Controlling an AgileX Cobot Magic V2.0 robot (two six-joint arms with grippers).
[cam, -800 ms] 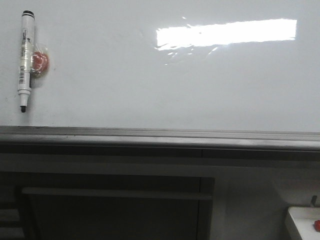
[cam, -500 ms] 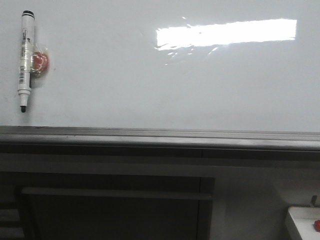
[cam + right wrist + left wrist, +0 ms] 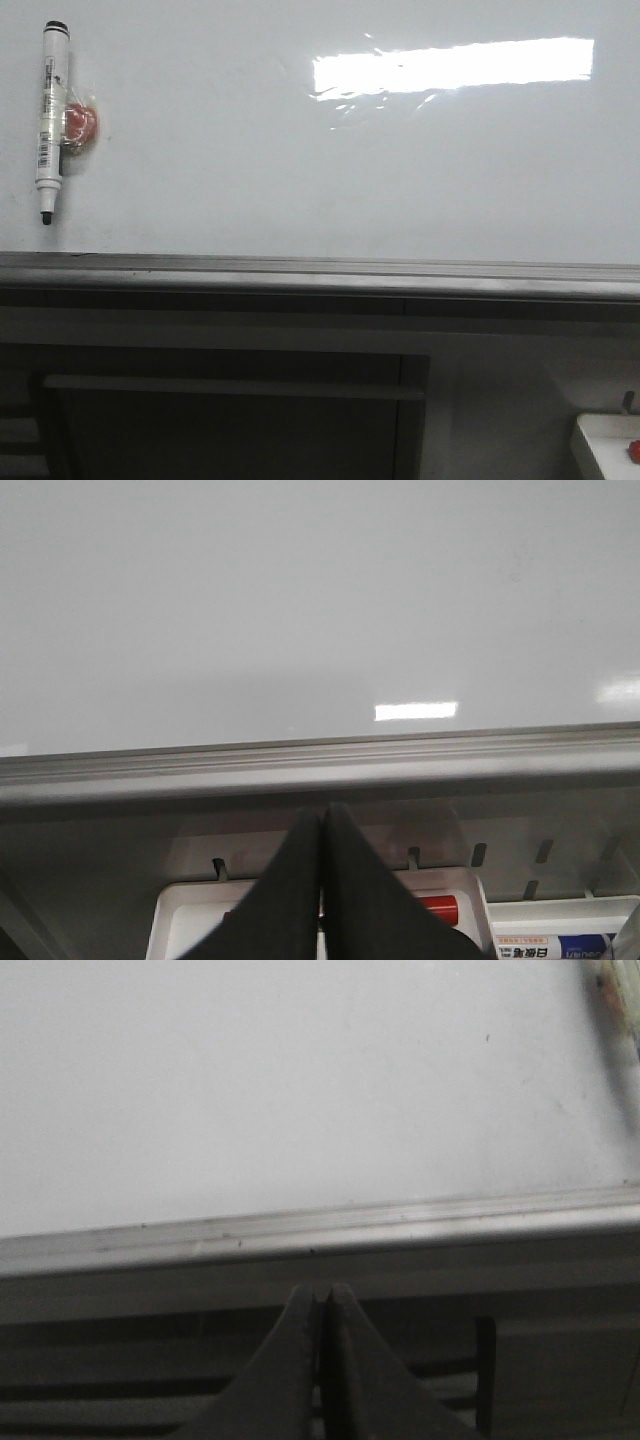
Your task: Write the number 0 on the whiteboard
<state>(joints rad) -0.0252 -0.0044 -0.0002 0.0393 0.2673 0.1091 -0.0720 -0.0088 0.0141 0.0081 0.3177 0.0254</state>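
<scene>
I should next use my left gripper to grab the lower body (image 3: 48, 152) of the white marker, around its barcode, close to the bottom edge of the red magnet holder.
The whiteboard (image 3: 300, 170) fills the upper front view, glossy white with a bright rectangular reflection and a grey rail (image 3: 320, 272) along its lower edge. No number 0 shows on it. A white marker with black cap and tip (image 3: 48, 118) hangs upright at the board's far left on a red magnet holder (image 3: 79, 124). My left gripper (image 3: 320, 1293) is shut and empty, below the board's rail (image 3: 320, 1228). My right gripper (image 3: 324, 812) is shut and empty, below the rail (image 3: 320, 755), above a white tray (image 3: 185, 910). Neither gripper shows in the front view.
The white tray holds a red-capped item (image 3: 440, 910), and a second tray beside it holds a labelled marker (image 3: 560, 947); the first tray's corner shows at the lower right of the front view (image 3: 605, 440). Dark cabinet framing (image 3: 230, 400) lies under the rail.
</scene>
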